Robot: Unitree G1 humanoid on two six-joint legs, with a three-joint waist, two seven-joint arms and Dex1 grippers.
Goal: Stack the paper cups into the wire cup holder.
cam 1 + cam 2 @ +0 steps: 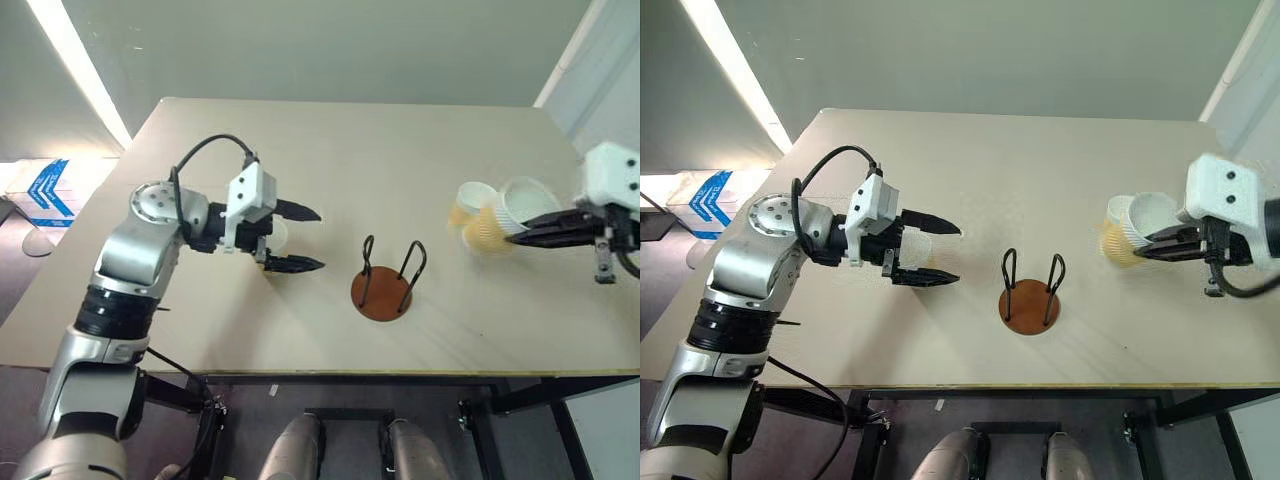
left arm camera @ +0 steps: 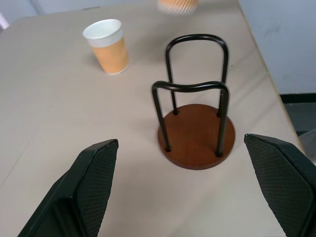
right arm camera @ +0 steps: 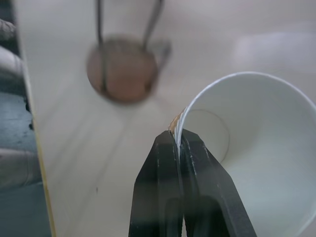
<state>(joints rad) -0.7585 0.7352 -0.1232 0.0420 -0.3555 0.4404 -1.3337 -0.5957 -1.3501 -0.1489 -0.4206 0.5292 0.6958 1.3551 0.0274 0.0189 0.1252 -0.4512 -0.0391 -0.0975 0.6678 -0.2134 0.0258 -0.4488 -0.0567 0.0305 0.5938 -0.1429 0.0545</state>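
My right gripper needs to let go of the paper cup on the brown disc (image 1: 379, 293) (image 3: 122, 71) between the black wire loops of the cup holder.
The wire cup holder (image 1: 382, 296), a brown disc with two black wire loops, stands empty near the table's front middle. My right gripper (image 1: 512, 237) is raised over the table's right side, shut on the rim of a tilted paper cup (image 1: 500, 218). One finger is inside the cup (image 3: 256, 148) and one outside. A second paper cup (image 1: 468, 200) stands upright just left of it. My left gripper (image 1: 320, 240) hovers open left of the holder and points at it (image 2: 195, 136). A third cup (image 1: 279, 234) shows partly behind its fingers.
The tan table (image 1: 350, 150) has free room behind and around the holder. Its front edge (image 1: 400, 372) runs close below the holder. A blue and white box (image 1: 45, 190) lies on the floor beyond the table's left edge.
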